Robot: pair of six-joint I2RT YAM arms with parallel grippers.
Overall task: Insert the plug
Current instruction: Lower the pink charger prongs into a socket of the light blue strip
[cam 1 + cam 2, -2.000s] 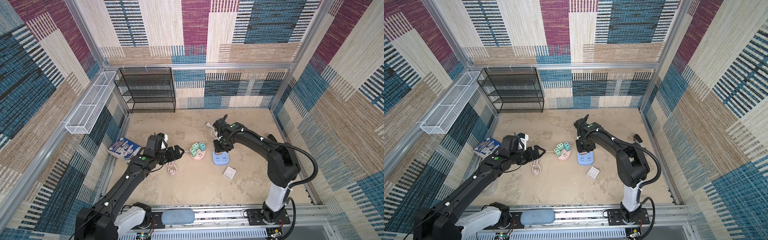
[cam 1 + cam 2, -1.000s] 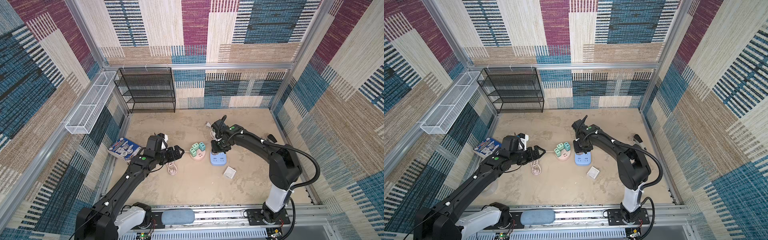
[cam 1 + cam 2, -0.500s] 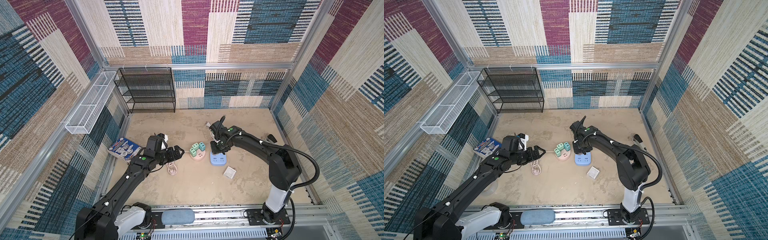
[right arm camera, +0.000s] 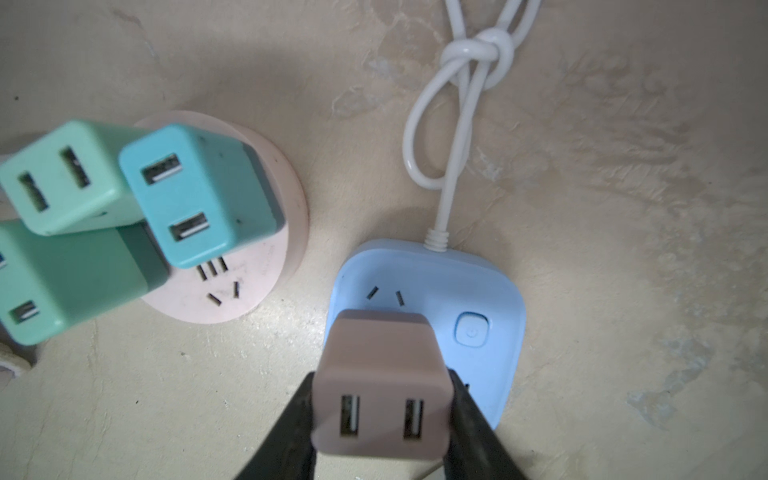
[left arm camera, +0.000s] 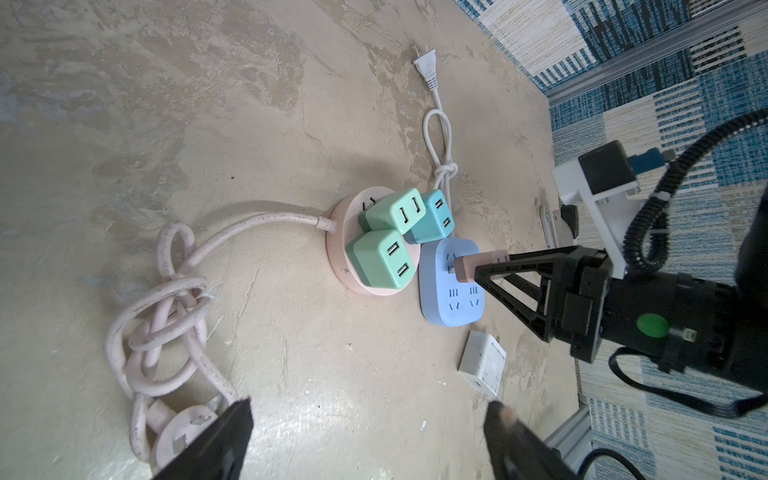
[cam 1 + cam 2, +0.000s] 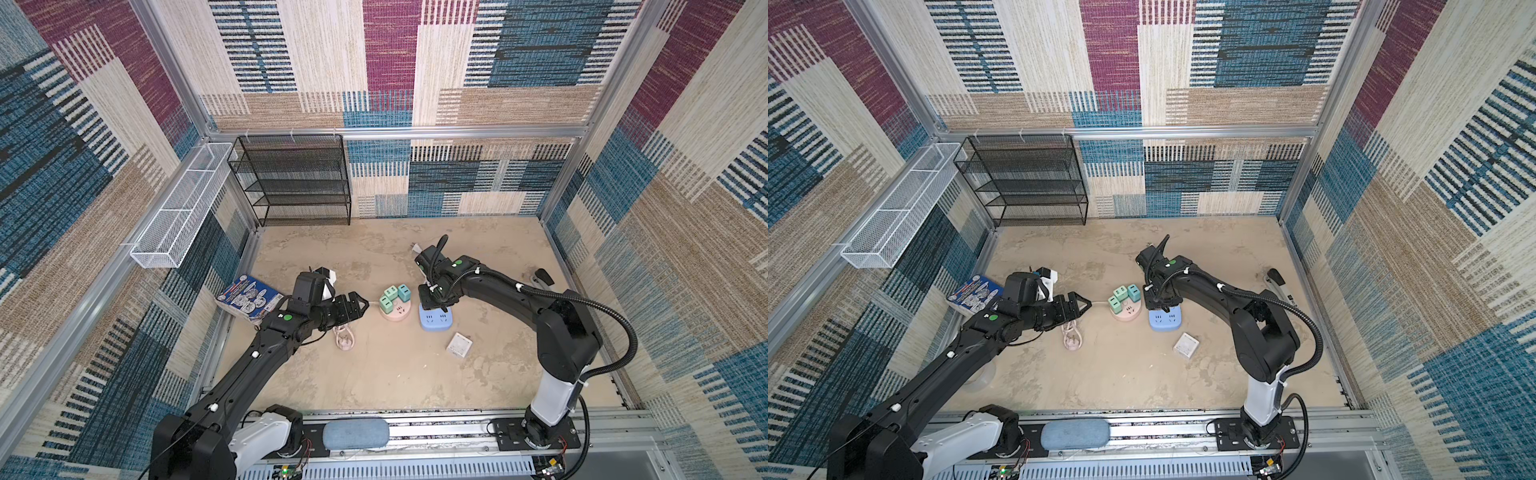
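Next, my right gripper lets go of the plug in the blue block's outlet (image 6: 428, 306) (image 4: 382, 329) across from the power button, near the white cord.
My right gripper (image 4: 380, 415) is shut on the plug (image 4: 380, 374), a dusty-pink USB charger block with two ports facing the wrist camera. It holds the plug upright over the light-blue socket block (image 4: 490, 291), near the end where the white cord leaves. In the left wrist view the plug (image 5: 467, 266) is right at the block's face (image 5: 453, 303), not yet pushed in. Both top views show the right gripper (image 6: 434, 297) (image 6: 1158, 303) above the blue block (image 6: 436, 323) (image 6: 1166, 322). My left gripper (image 6: 359, 305) (image 5: 370, 409) hovers open and empty left of the sockets.
A round pink power strip (image 6: 402, 312) carries three green and teal chargers. Its pink cable (image 6: 344, 338) lies coiled near the left gripper. A white charger cube (image 6: 459, 345) lies front right. A black rack (image 6: 295, 183), a white basket (image 6: 178, 208) and a book (image 6: 249, 297) line the left.
The right gripper has crept a little to the left with the plug, staying over the blue block. The left arm has not moved.
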